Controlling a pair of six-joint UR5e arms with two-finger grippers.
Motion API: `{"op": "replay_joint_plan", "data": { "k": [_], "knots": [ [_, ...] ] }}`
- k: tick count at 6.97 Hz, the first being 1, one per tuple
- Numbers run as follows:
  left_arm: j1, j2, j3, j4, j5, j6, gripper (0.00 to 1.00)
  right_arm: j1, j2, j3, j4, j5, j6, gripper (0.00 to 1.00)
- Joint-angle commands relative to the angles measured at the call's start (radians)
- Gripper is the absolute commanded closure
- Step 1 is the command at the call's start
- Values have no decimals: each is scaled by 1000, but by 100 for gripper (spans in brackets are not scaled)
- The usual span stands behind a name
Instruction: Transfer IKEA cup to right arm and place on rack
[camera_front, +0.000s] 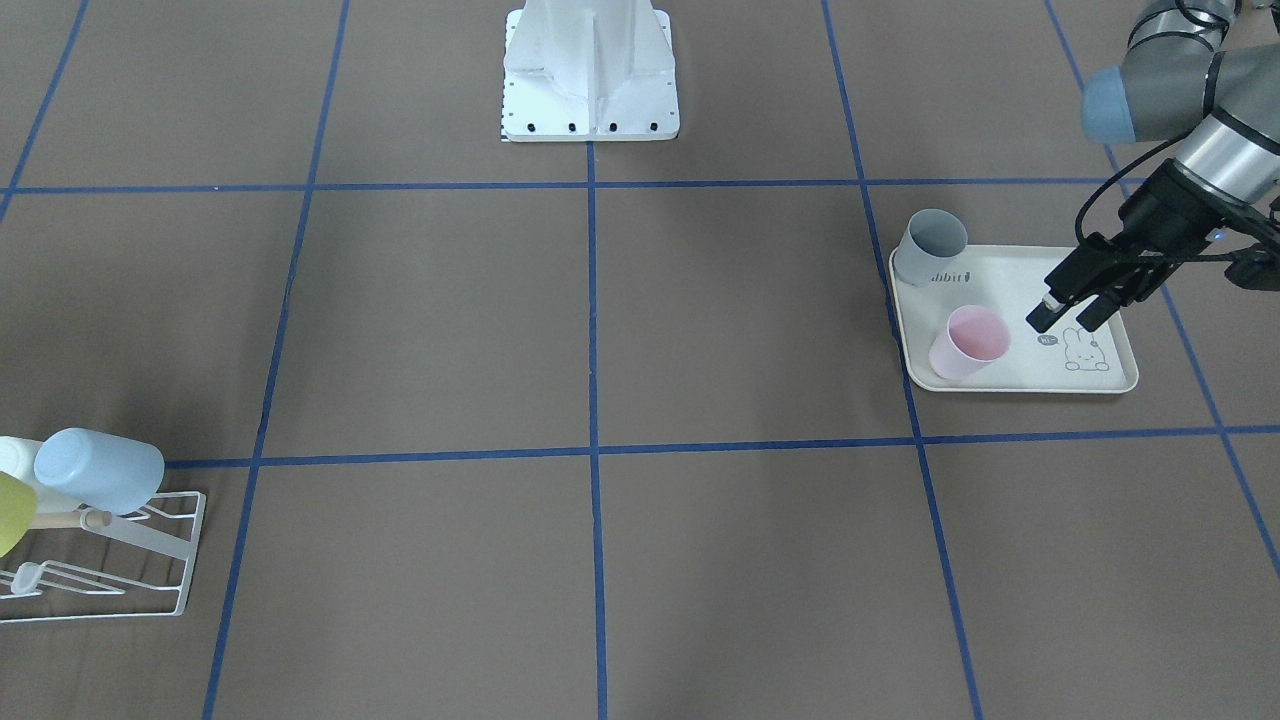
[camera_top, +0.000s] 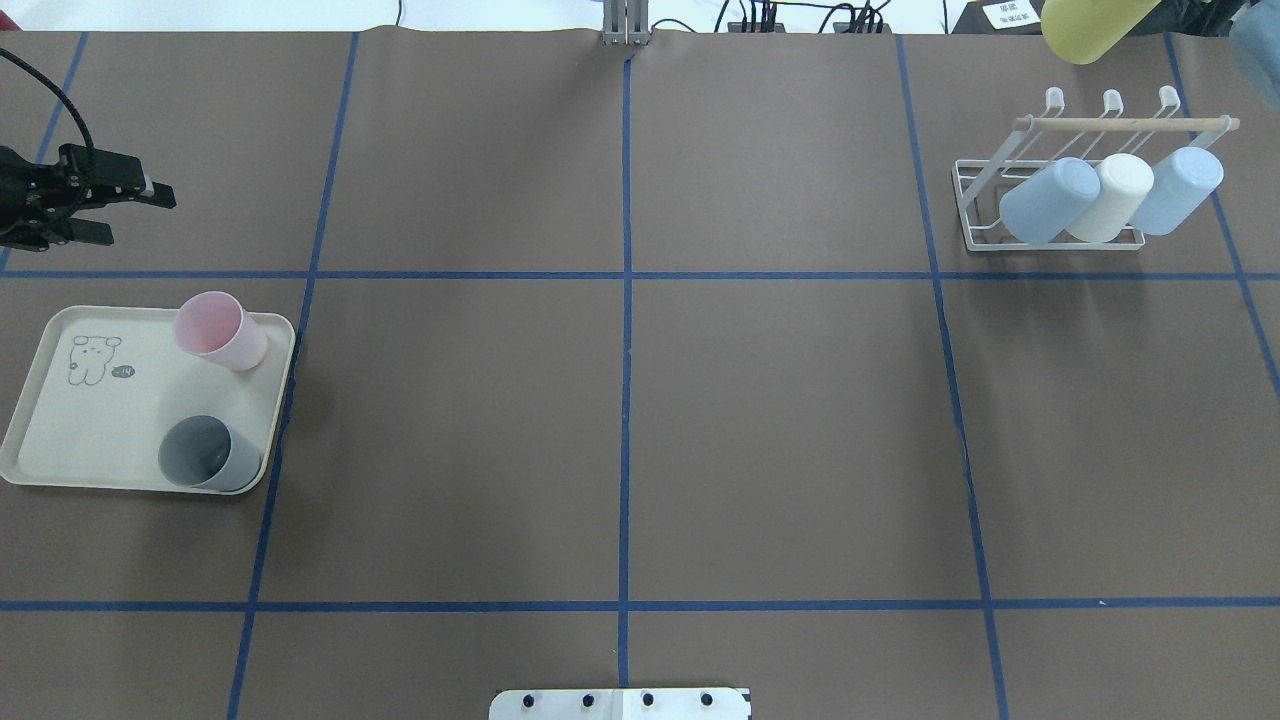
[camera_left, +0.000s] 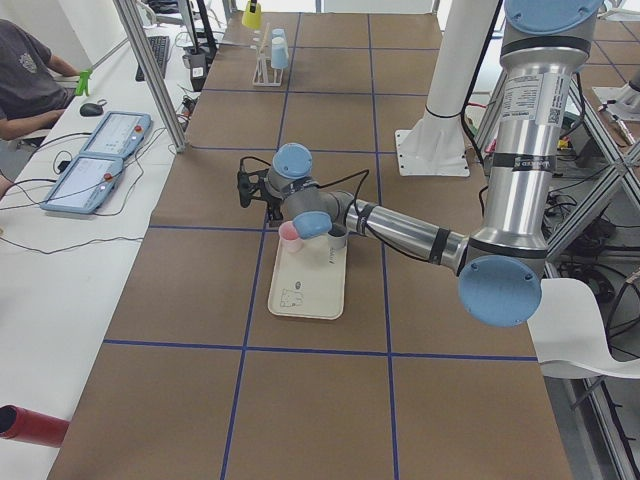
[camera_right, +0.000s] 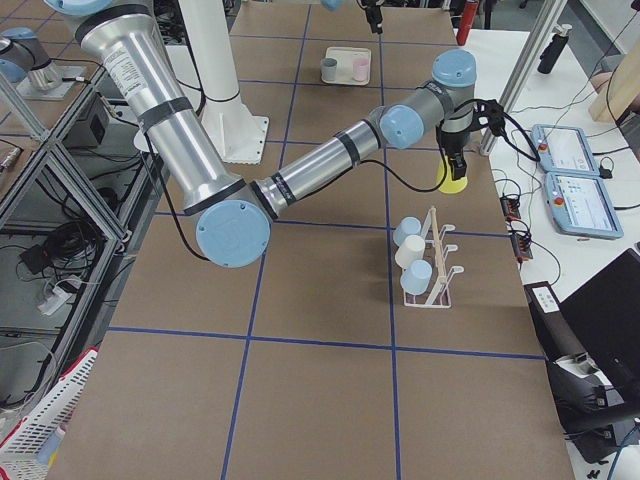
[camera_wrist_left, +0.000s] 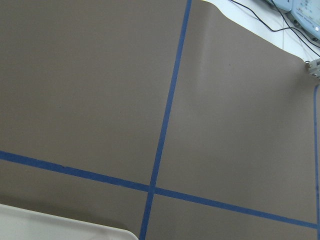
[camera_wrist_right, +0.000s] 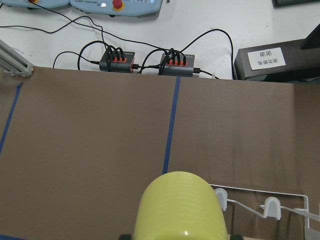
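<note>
Next, my right gripper lets go of the yellow cup on the rack's empty peg (camera_front: 56, 600), across the dowel from the light blue cup and the white cup.
A yellow cup (camera_wrist_right: 181, 207) hangs in the air above the far end of the white wire rack (camera_top: 1050, 243), with my right gripper (camera_right: 450, 163) shut on it. From overhead the yellow cup (camera_top: 1090, 25) shows at the top right edge. The rack's prongs hold two light blue cups (camera_top: 1048, 200) and a cream cup (camera_top: 1112, 195) under the wooden dowel (camera_top: 1125, 123). My left gripper (camera_top: 140, 218) stands open and holds nothing, raised near the far side of the rabbit-print tray (camera_top: 60, 440).
On the tray stand a pink cup (camera_top: 215, 328) and a grey cup (camera_top: 205, 455). Cables and power boxes (camera_wrist_right: 150, 62) lie beyond the table's far edge. A person (camera_left: 25, 80) sits at the side desk. The robot's base plate (camera_top: 620, 703) is at the near edge.
</note>
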Motion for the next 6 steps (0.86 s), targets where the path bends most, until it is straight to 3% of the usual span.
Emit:
{"op": "replay_joint_plan", "data": {
  "k": [1, 2, 4, 6],
  "knots": [
    [0, 4, -2, 2, 1, 1, 0, 19, 41, -133, -54, 31, -107, 78],
    [-1, 4, -6, 2, 1, 1, 0, 9, 46, -167, -54, 41, -108, 78],
    [-3, 6, -11, 2, 1, -1, 0, 3, 171, -337, -53, 66, -111, 78],
    [-1, 35, -38, 4, 2, -1, 0, -30, 163, -360, -45, 57, -117, 78]
  ]
}}
